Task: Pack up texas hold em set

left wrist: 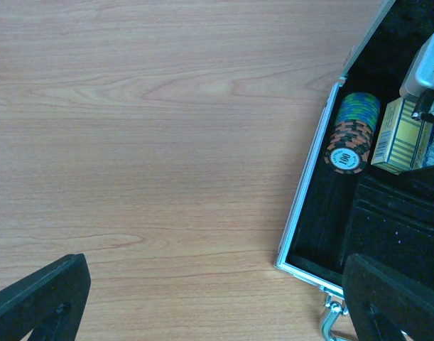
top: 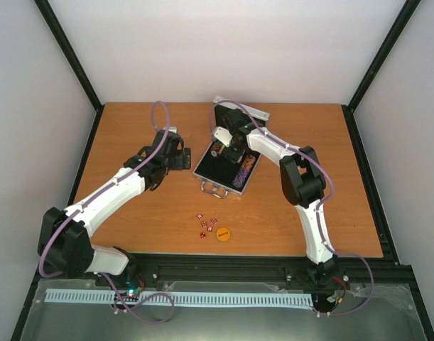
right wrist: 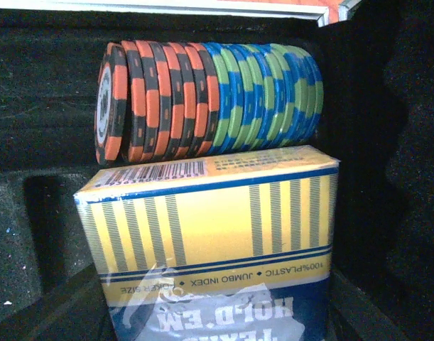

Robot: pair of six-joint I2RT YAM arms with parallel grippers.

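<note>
The robot's right gripper should release the blue-yellow card deck in the foam compartment (top: 235, 151) (right wrist: 220, 259) beside the striped poker chips.
The silver case (top: 215, 172) lies open mid-table, its lid (top: 243, 111) standing at the back. In its black lining a row of striped poker chips (right wrist: 209, 99) stands on edge, orange ones left, blue-green ones right. Right beside them is the blue-yellow card deck (right wrist: 217, 227), with my right gripper (right wrist: 220, 284) down inside the case (left wrist: 312, 213) and shut on it. My left gripper (left wrist: 217, 298) hovers open over bare wood just left of the case, holding nothing. Tiny red dice (top: 206, 224) and the orange disc (top: 223, 233) lie on the table near the front.
The case's metal handle (top: 214, 188) sticks out toward the front. An empty foam compartment (left wrist: 398, 220) lies in front of the deck. Black frame rails border the table (top: 131, 142) on all sides but the back.
</note>
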